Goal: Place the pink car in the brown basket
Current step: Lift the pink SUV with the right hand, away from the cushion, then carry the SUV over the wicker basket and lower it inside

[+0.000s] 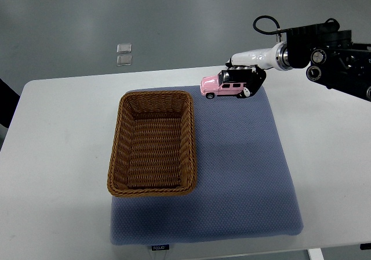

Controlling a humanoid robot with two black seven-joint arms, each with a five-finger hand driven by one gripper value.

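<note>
The robot's right gripper should release the pink car on the middle of the brown basket's woven bottom (153, 147).
The pink car (219, 86) is a small pink jeep with a black roof, at the far edge of the blue-grey mat (243, 167), right of the basket's far corner. My right hand (246, 81), white and black, comes in from the right and is shut on the car's rear and roof. I cannot tell whether the wheels touch the mat. The brown wicker basket (118, 150) stands empty on the left part of the mat, down and to the left of the car. The left arm is out of view.
The mat lies on a white table (330, 173). The right arm's black wrist and joints (324, 54) hang over the table's far right corner. Two small clear tiles (124, 54) lie on the grey floor beyond. A dark object (4, 100) shows at the left edge.
</note>
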